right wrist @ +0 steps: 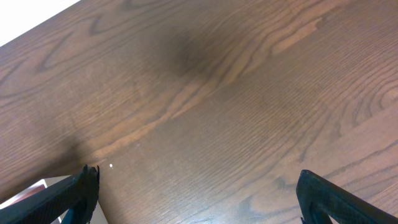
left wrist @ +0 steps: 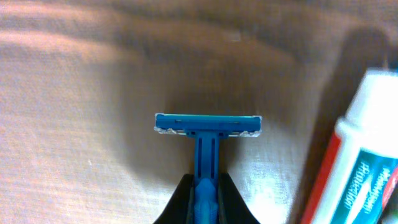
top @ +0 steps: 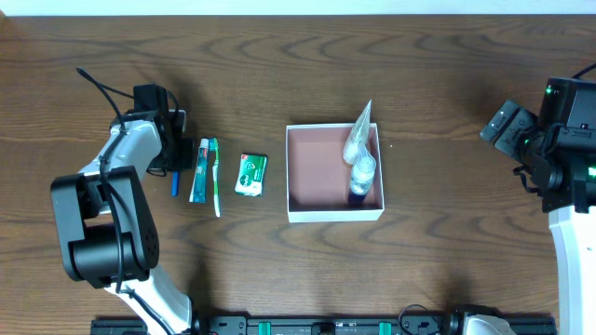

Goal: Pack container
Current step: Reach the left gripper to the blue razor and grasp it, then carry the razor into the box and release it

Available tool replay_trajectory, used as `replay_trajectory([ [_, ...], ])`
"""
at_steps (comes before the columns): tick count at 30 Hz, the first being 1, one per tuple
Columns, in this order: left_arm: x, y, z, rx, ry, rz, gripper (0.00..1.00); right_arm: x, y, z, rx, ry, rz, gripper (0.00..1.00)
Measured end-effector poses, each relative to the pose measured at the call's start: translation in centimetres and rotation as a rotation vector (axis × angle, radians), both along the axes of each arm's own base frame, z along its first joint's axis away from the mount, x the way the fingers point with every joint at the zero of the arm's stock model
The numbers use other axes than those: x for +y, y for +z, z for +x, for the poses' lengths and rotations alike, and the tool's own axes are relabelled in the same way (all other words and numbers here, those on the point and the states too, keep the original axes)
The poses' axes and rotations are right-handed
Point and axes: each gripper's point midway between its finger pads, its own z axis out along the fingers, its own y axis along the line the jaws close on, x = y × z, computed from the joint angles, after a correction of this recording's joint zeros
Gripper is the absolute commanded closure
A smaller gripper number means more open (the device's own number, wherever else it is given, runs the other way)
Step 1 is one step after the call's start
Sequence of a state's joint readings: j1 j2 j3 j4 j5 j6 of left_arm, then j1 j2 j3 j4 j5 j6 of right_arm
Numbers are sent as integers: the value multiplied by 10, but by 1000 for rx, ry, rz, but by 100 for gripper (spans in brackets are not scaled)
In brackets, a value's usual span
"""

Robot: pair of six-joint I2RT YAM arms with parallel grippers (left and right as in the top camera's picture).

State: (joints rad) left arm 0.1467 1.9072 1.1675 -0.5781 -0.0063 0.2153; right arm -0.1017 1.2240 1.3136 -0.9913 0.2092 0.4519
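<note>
Next, I release the blue razor from my left gripper on the container's pink-brown bottom (top: 307, 168), by the container's side nearest the small green box.
The container (top: 317, 172), a white-walled square box with a pink-brown inside, sits mid-table. A clear plastic bottle with a dark cap (top: 360, 158) lies along its right wall. My left gripper (top: 174, 160) is at the far left, shut on the handle of a blue razor (top: 174, 184). In the left wrist view the razor (left wrist: 207, 126) is held up off the wood with its head away from the jaws (left wrist: 205, 199). My right gripper (top: 507, 126) is open and empty over bare wood at the far right. It also shows in the right wrist view (right wrist: 199, 199).
Right of the razor lie a toothpaste tube (top: 199, 172), a green-and-white toothbrush (top: 215, 177) and a small green box (top: 250, 174). The toothpaste tube also shows in the left wrist view (left wrist: 357, 162). A container corner (right wrist: 37, 186) shows in the right wrist view.
</note>
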Motion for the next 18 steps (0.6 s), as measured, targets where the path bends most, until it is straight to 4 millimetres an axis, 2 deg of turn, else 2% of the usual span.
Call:
replay_trajectory([
  [2, -1, 6, -7, 22, 11, -5, 94, 0, 0, 0, 0, 0, 0, 1],
  [4, -2, 21, -11, 28, 35, -12, 94, 0, 0, 0, 0, 0, 0, 1],
  [6, -7, 48, -9, -1, 54, -33, 94, 0, 0, 0, 0, 0, 0, 1],
  [8, -22, 85, -1, -81, 52, -83, 94, 0, 0, 0, 0, 0, 0, 1],
  [10, -47, 123, 6, -185, 26, -146, 94, 0, 0, 0, 0, 0, 0, 1],
  [11, -67, 147, 8, -249, -6, -195, 94, 0, 0, 0, 0, 0, 0, 1],
  [13, -100, 172, 8, -315, -63, -264, 94, 0, 0, 0, 0, 0, 0, 1],
  [15, -135, 189, 5, -354, -133, -324, 94, 0, 0, 0, 0, 0, 0, 1],
  [17, -179, 196, -2, -360, -232, -387, 94, 0, 0, 0, 0, 0, 0, 1],
  [18, -193, 195, -5, -354, -263, -403, 94, 0, 0, 0, 0, 0, 0, 1],
])
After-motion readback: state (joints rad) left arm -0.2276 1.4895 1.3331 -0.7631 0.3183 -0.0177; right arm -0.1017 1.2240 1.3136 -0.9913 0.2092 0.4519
